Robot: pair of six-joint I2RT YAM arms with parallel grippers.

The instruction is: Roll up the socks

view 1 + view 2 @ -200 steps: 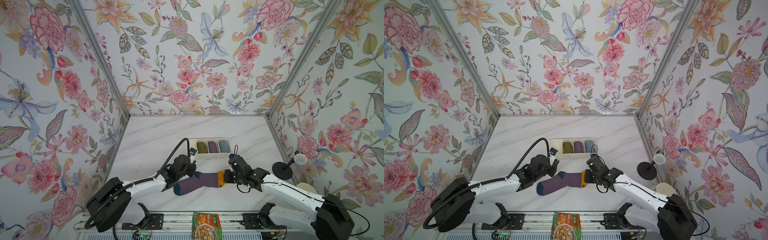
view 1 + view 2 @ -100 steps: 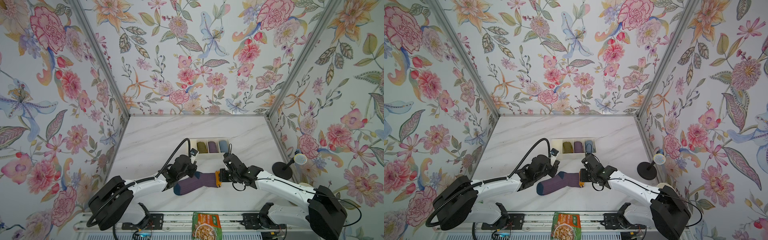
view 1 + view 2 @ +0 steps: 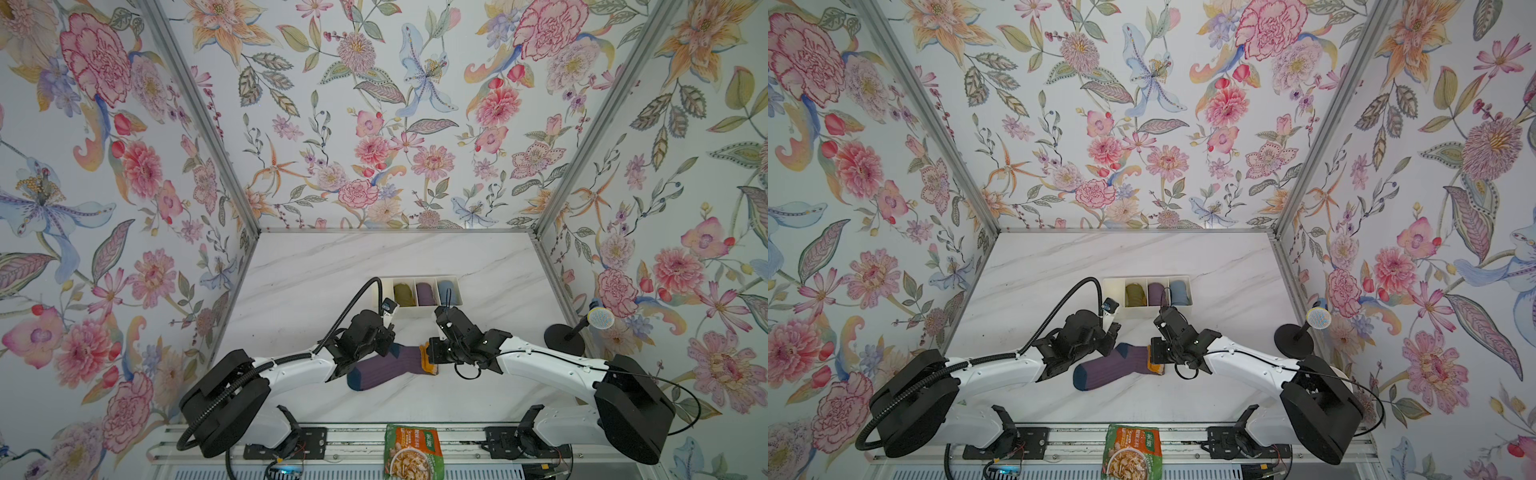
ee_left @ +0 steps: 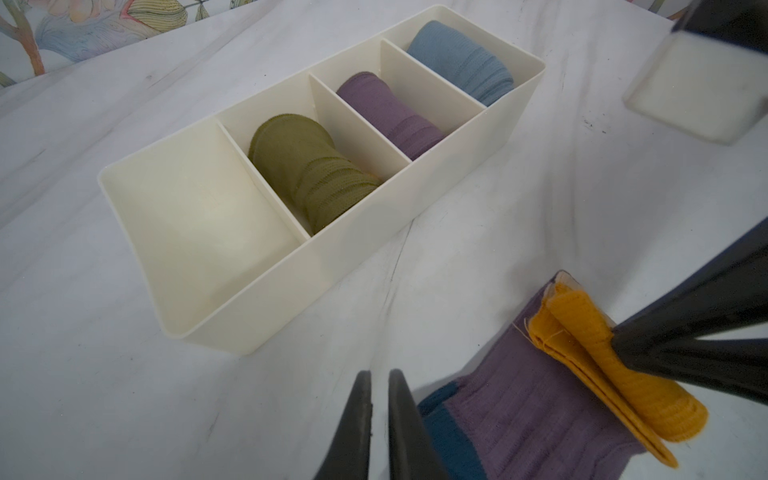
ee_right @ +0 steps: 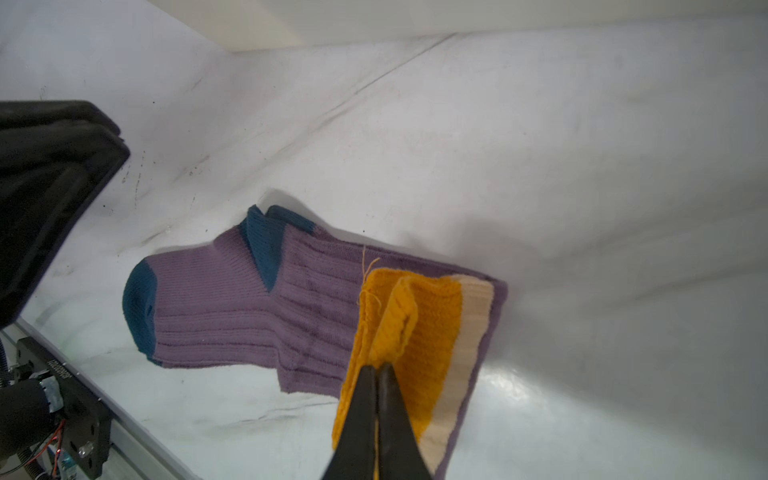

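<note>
Next, my right gripper takes the socks' folded purple end (image 5: 488, 330) while my left gripper presses the mustard-yellow cuff, as my right gripper is pinching that cuff on top of the socks' fold.
The socks (image 3: 384, 368) (image 3: 1113, 368) lie flat on the marble table between the two arms, navy toe toward the left arm. My right gripper (image 5: 377, 368) (image 3: 430, 359) is shut on the mustard-yellow cuff (image 5: 415, 324) (image 4: 590, 340). The cuff is folded back over the purple leg, with its pale inner band showing. My left gripper (image 4: 380, 374) (image 3: 1106, 347) hovers over bare table just beside the navy heel (image 4: 440, 419). Its fingers are nearly together with nothing between them.
A cream divided tray (image 4: 332, 257) (image 3: 388, 284) stands just behind the socks. It holds an olive bundle (image 4: 307, 174), a purple bundle (image 4: 390, 112) and a light blue bundle (image 4: 461, 62); its end compartment is empty. A snack packet (image 3: 413, 451) lies on the front rail. A black stand (image 3: 565, 338) is at the right.
My right gripper has carried the yellow cuff leftward, folding it over the sock's leg. My left gripper's fingers have drawn slightly closer together beside the heel.
</note>
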